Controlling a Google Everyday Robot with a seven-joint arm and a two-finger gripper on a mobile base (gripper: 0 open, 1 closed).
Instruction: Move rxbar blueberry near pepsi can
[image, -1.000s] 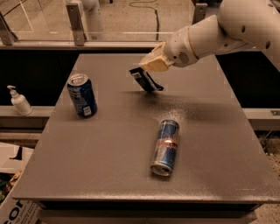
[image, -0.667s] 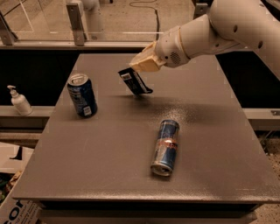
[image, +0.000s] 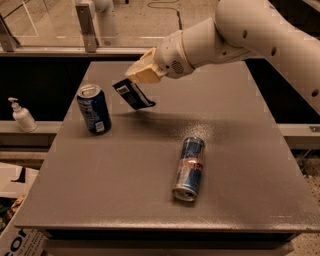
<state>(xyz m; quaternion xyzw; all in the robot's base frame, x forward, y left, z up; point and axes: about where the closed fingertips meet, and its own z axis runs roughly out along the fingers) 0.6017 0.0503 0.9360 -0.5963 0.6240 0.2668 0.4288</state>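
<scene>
The gripper will release the rxbar blueberry on the grey table (image: 127, 105) close against the pepsi can, on its gripper-facing side. The bar now hangs tilted above the table.
The pepsi can (image: 94, 109) stands upright on the left part of the grey table (image: 150, 195), dark blue with a silver top and a white label patch. My gripper (image: 138, 79) reaches in from the upper right and is shut on the rxbar blueberry (image: 133, 94), a dark navy flat bar with pale lettering. The bar hangs tilted below the fingers, above the table, just right of the can and apart from it.
A slim blue-and-silver can with a red mark (image: 189, 168) lies on its side right of the table's centre. A white pump bottle (image: 22, 116) stands on a ledge left of the table. Cardboard boxes (image: 15, 235) sit on the floor at lower left.
My gripper has carried the bar leftward across the table, closer to the pepsi can. Both cans have stayed in place.
</scene>
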